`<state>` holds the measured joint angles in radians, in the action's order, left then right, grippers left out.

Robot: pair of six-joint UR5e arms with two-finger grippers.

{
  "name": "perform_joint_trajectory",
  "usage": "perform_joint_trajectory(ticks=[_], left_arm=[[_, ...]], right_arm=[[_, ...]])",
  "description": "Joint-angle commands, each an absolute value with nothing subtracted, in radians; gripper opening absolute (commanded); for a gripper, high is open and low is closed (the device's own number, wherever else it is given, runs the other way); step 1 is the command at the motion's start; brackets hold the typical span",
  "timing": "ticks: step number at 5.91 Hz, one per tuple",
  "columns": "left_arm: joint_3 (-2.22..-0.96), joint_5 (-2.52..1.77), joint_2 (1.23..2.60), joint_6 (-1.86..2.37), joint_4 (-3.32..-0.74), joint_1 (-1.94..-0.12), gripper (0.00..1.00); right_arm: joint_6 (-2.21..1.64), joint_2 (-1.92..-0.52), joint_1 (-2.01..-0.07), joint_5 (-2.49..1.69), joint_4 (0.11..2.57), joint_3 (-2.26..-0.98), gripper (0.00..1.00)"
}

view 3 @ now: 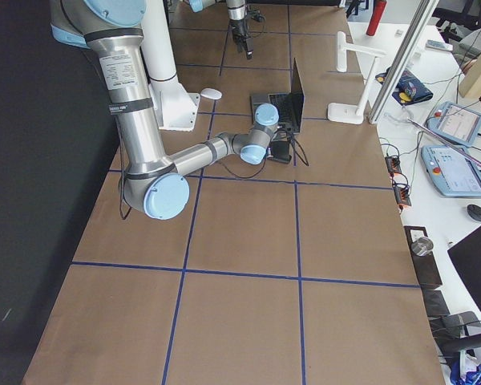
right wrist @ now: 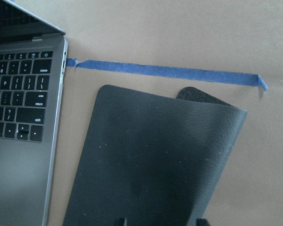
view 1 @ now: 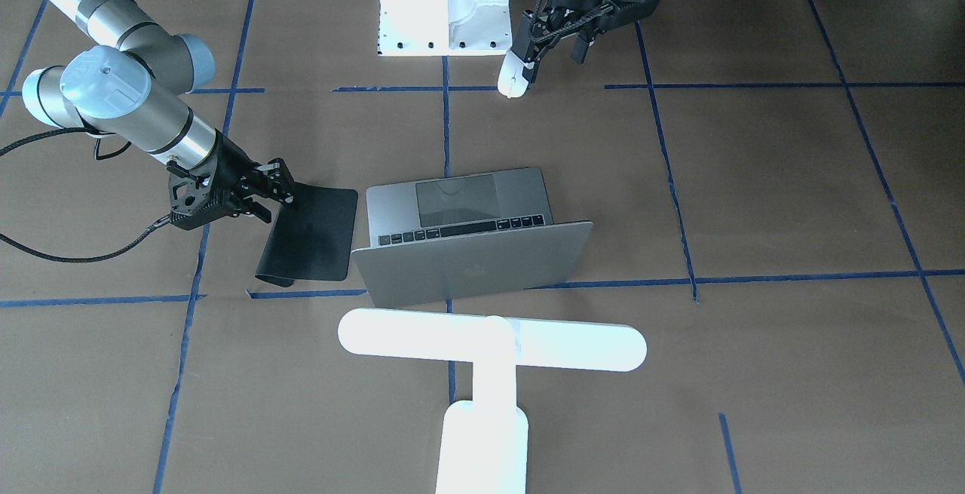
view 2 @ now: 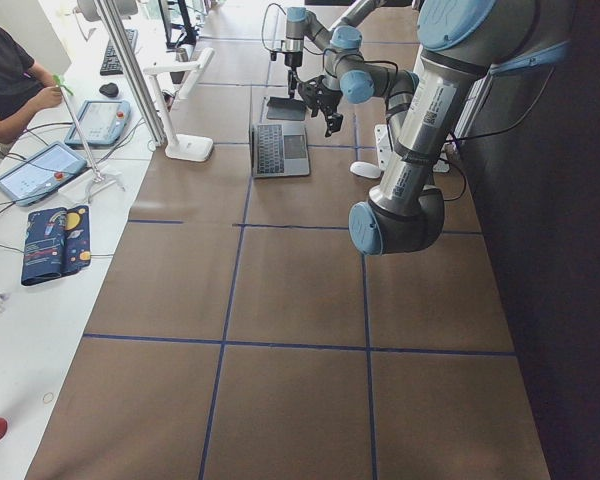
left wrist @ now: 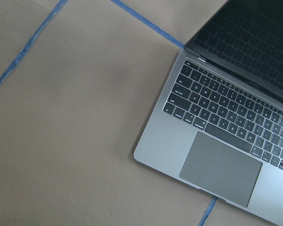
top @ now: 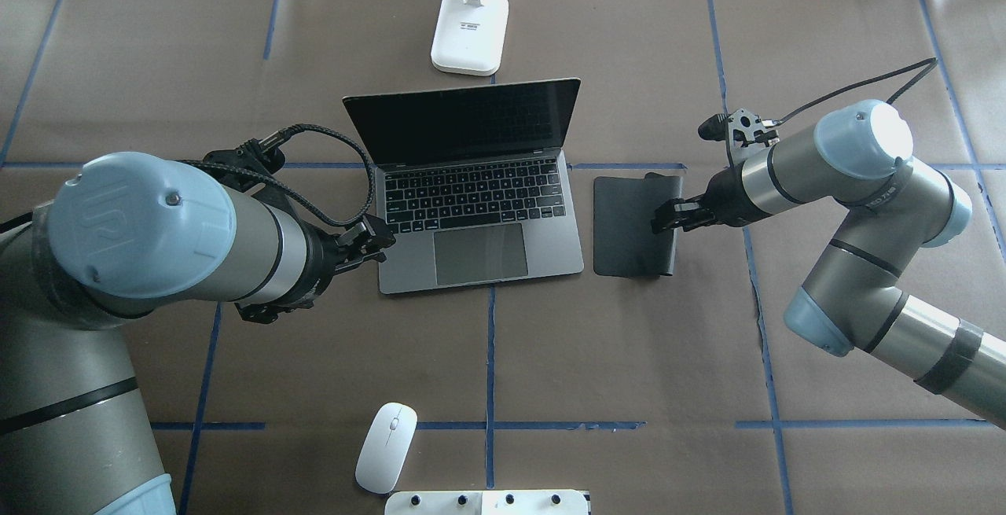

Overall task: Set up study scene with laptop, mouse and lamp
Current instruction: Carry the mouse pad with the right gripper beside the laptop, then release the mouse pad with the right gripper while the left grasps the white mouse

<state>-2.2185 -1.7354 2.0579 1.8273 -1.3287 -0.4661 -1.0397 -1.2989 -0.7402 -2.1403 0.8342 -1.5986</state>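
Observation:
The white mouse beside the pedestal is next for my left gripper, which should go over to it and close on the mouse's sides (view 1: 518, 69).
The silver-grey laptop (top: 479, 220) stands open mid-table, screen dark; it also shows in the front view (view 1: 460, 207) and the left wrist view (left wrist: 217, 155). The white lamp (view 1: 490, 339) stands behind it, its base (top: 469, 31) at the far edge. The white mouse (top: 385, 446) lies near the robot's base, also seen in the front view (view 1: 513, 79). My left gripper (top: 376, 244) is open and empty, held above the table left of the laptop. My right gripper (top: 664, 220) is open over the right edge of a black mat (top: 629, 224), which curls up there.
A white boxy pedestal (view 1: 445, 4) with bolt holes stands at the robot's base next to the mouse. Blue tape lines (top: 491, 358) cross the brown table. In the exterior left view, an operator (view 2: 10, 80) sits with tablets beyond the table's far side.

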Motion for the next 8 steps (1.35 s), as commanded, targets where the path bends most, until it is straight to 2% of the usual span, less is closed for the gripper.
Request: perform_joint_trajectory(ticks=[1, 4, 7, 8], left_arm=[[-2.220, -1.738, 2.001, 1.730, -1.351, -0.419, 1.00], [-2.212, -1.736, 1.898, 1.568, -1.440, -0.245, 1.00], [-2.030, -1.720, 1.922, 1.534, -1.587, -0.149, 1.00], [-2.014, -1.720, 1.930, 1.532, -1.607, -0.149, 1.00]], right_arm=[[-1.040, -1.296, -0.779, -2.179, 0.889, -1.617, 1.00], [-1.006, -1.302, -0.883, -2.192, 1.374, -1.841, 1.00], [-0.711, -1.293, -1.047, -2.198, 1.621, -1.917, 1.00], [-0.616, -1.289, -1.075, -2.198, 1.720, -1.940, 1.00]])
